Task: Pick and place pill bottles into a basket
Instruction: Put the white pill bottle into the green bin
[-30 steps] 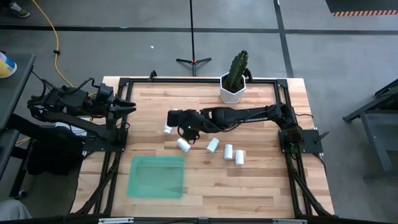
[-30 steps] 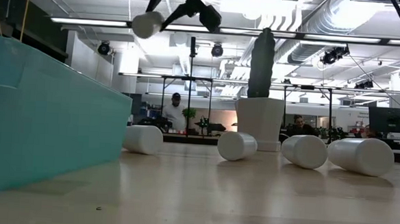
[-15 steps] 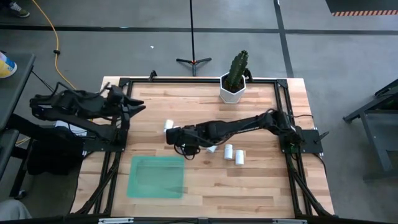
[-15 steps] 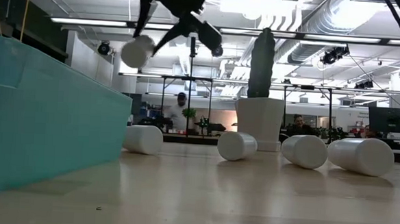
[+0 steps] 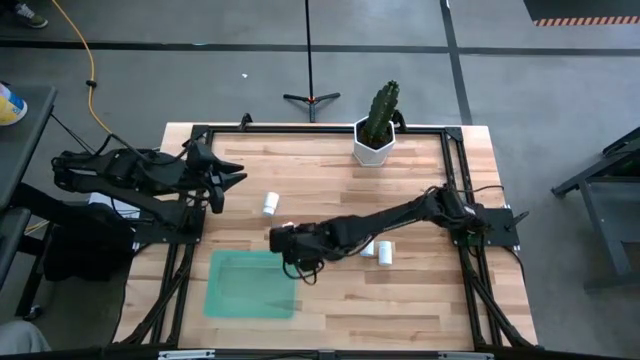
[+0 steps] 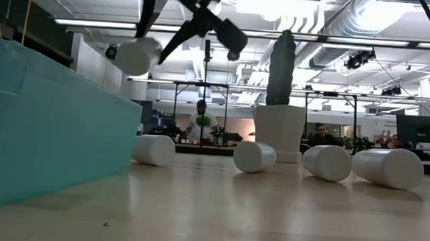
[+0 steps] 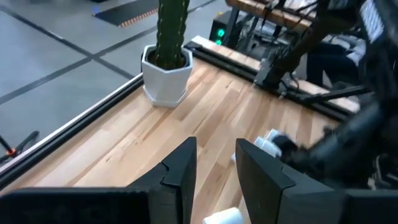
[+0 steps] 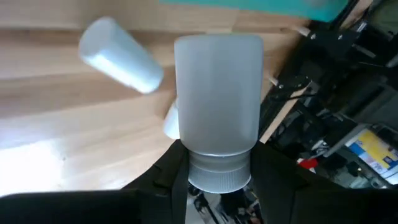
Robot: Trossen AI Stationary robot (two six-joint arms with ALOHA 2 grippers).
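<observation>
My right gripper has the white pill bottle. I should put it down inside the green tray (image 5: 274, 277), near the tray's middle.
My right gripper (image 5: 278, 242) is shut on a white pill bottle (image 8: 217, 93) in the air beside the far right corner of the green tray (image 5: 250, 285). In the low view the bottle (image 6: 137, 56) hangs above the tray's wall (image 6: 52, 127). Other bottles lie on their sides on the table: one (image 5: 270, 204) toward the left arm, and two (image 5: 385, 252) beside the right arm. My left gripper (image 5: 236, 177) is open and empty above the table's far left part. My right gripper pinches the bottle between its two fingers (image 8: 171, 171) at the cap end (image 8: 214, 165). The bottle's body points forward, away from the wrist, along the fingers. It is lifted clear of the table and is tilted in the low view.
A cactus in a white hexagonal pot (image 5: 375, 145) stands at the table's far edge. In the low view several bottles (image 6: 254, 156) lie in a row in front of the pot. People show in the room behind.
My right gripper has carried the bottle toward the table's near edge, up to the tray's far right corner, and the bottle has stayed clear of the table. My left gripper has reached out toward the table's right, over the wood.
</observation>
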